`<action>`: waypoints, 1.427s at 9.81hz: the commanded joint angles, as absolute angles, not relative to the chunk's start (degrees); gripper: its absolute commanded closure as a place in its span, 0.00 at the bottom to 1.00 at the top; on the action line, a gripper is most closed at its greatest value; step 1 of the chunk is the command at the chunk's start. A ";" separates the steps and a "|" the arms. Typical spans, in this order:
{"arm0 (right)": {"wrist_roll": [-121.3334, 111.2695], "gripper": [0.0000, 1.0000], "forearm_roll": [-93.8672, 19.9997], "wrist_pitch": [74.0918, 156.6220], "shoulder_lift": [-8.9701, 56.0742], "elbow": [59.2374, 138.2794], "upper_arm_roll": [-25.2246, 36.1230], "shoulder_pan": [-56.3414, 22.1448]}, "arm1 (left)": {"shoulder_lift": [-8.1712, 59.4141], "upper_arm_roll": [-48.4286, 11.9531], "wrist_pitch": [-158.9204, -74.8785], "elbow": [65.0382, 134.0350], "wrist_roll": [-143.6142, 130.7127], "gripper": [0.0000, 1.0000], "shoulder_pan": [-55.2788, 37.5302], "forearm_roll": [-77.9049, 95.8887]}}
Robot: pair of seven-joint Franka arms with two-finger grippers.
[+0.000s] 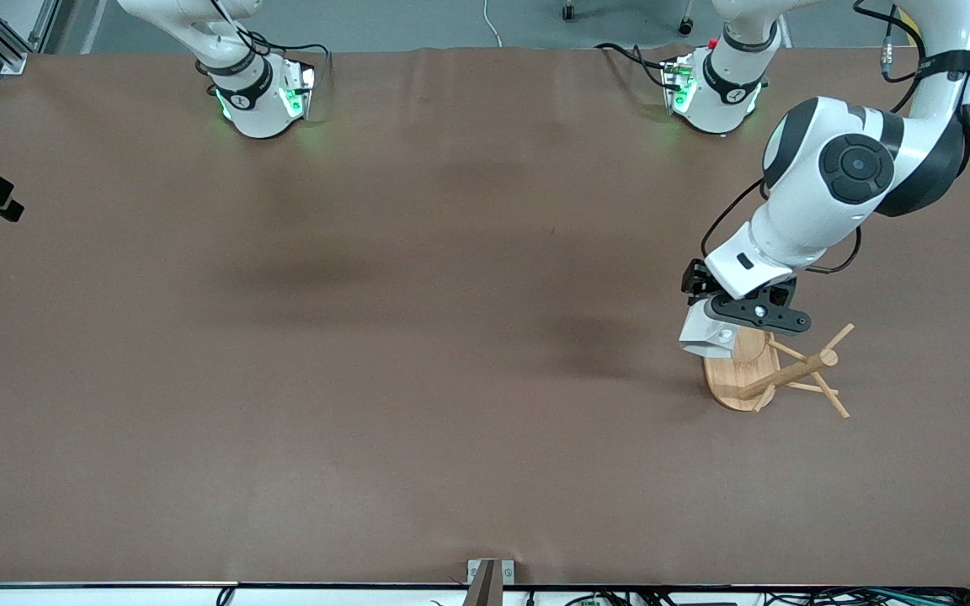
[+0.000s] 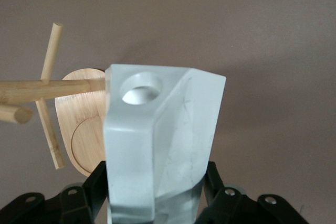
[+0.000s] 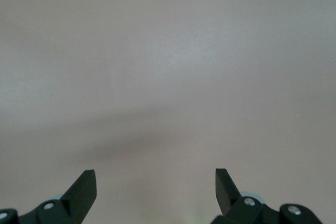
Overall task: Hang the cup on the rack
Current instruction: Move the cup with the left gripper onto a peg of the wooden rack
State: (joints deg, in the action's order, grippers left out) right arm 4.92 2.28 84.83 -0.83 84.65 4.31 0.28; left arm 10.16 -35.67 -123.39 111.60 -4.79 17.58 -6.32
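I will use my left gripper to let go of the white faceted cup on the rack's upper peg point(image 1: 771, 370) that reaches over the oval base.
My left gripper point(image 1: 722, 318) is shut on the white faceted cup point(image 1: 704, 335) and holds it in the air over the edge of the rack's oval base. The bamboo rack point(image 1: 775, 374) stands near the left arm's end of the table. In the left wrist view the cup point(image 2: 157, 129) fills the middle between the black fingers point(image 2: 94, 184). Its flat tab handle with the round hole point(image 2: 139, 87) points away from the gripper point(image 2: 155, 182). No rack peg point(image 2: 47, 88) reaches to the tab's edge or through the hole yet. My right gripper point(image 3: 156, 182) is open and empty over bare table.
The brown table point(image 1: 367, 337) spreads toward the right arm's end. The right arm's hand is partly in the front view, at the left edge; its base point(image 1: 258, 93) shows too. The rack's base point(image 2: 79, 129) lies beside the cup in the left wrist view.
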 commanded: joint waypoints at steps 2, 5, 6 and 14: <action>4.57 0.00 1.32 84.38 -0.62 84.20 4.13 0.70 | 11.69 -31.40 -125.42 112.85 4.88 0.99 17.58 -5.36; 4.48 0.00 1.32 84.38 -0.62 84.20 4.13 0.70 | 11.43 -29.63 -125.33 112.24 6.24 0.99 17.67 -5.27; 4.48 0.00 1.32 84.38 -0.62 84.29 4.22 0.70 | 11.69 -29.10 -125.33 111.28 6.50 0.99 17.58 -4.93; 4.39 0.00 1.23 84.38 -0.62 84.29 4.22 1.32 | 14.06 -26.89 -125.42 109.51 6.77 0.17 17.49 -3.16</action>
State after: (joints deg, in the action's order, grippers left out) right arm 4.92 2.28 84.74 -0.78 84.65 4.46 0.56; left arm 12.63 -27.36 -124.81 109.51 5.42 17.84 -4.21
